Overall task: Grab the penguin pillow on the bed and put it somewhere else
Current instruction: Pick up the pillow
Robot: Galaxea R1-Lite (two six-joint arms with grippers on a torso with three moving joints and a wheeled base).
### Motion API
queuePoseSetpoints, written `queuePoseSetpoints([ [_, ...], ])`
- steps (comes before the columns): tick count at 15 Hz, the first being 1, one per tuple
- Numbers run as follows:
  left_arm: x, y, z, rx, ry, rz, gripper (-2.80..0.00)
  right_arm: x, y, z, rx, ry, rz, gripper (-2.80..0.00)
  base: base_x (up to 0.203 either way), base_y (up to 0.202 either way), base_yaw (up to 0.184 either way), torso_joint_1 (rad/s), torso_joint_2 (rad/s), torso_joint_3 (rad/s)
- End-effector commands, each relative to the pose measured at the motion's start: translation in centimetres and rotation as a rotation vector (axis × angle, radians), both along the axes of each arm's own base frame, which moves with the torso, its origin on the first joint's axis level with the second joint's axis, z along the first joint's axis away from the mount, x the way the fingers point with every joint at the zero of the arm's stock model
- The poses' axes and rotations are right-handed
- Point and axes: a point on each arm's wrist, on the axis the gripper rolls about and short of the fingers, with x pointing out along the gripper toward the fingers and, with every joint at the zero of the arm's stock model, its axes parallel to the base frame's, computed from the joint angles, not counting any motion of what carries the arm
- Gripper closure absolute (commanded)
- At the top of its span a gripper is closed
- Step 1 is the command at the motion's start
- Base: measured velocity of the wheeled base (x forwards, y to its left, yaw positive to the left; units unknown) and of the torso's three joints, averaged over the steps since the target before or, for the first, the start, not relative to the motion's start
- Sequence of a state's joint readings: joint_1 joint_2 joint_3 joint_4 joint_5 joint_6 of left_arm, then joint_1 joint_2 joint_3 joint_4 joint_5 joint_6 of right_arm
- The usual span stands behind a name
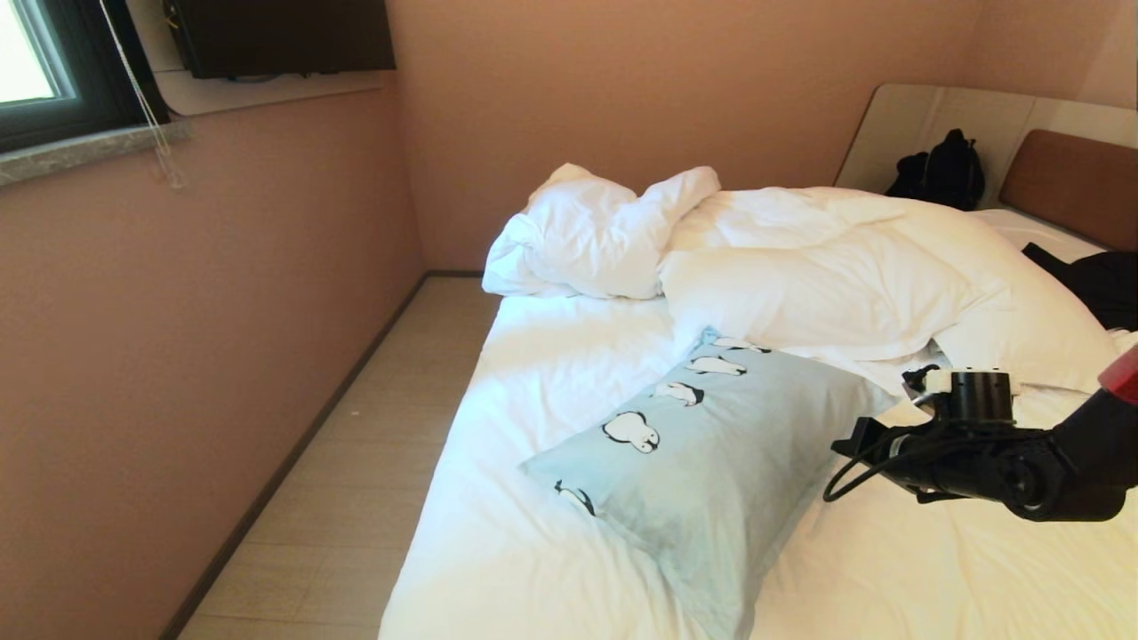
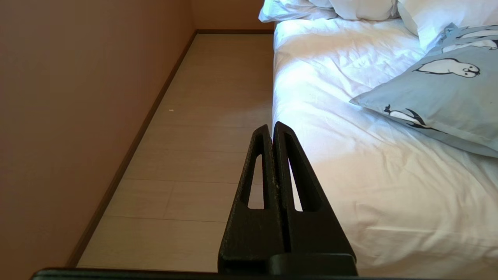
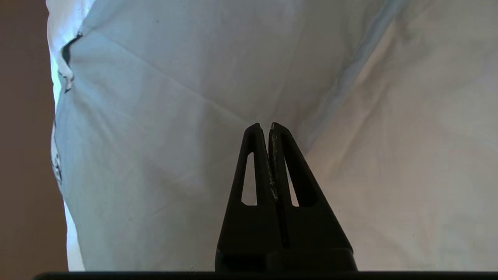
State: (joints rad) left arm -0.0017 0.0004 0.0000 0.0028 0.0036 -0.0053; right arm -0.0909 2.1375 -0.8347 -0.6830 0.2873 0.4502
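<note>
I should close my right gripper on the middle of the penguin pillow's plain edge (image 1: pixel 817 491) (image 3: pixel 301 135), the edge opposite the row of penguins.
The penguin pillow (image 1: pixel 711 449) is pale blue with a row of black-and-white penguins and lies slantwise on the bed (image 1: pixel 498 542), on the white sheet. My right gripper (image 1: pixel 846 443) reaches in from the right, shut and empty, just above the pillow's right edge. In the right wrist view its tips (image 3: pixel 263 126) point at the pillow, close to where it meets the sheet. My left gripper (image 2: pixel 271 126) is shut and empty, parked low by the bed's left side over the floor, with the pillow (image 2: pixel 447 97) off to its right.
A rumpled white duvet (image 1: pixel 800 267) is heaped behind the pillow. A black bag (image 1: pixel 942 169) sits by the headboard (image 1: pixel 1071 178), and dark cloth (image 1: pixel 1098 280) lies at the far right. A strip of floor (image 1: pixel 356 480) runs between bed and wall (image 1: pixel 178 338).
</note>
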Motion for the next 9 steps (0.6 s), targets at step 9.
queuePoseSetpoints([
  [9,0.0,0.0,0.0,-0.001,0.001,0.001,0.0,0.0,-1.8,-2.7,0.033,0.074,-0.017,-2.8,0.0,0.0,0.0,0.0,0.0,0.0],
])
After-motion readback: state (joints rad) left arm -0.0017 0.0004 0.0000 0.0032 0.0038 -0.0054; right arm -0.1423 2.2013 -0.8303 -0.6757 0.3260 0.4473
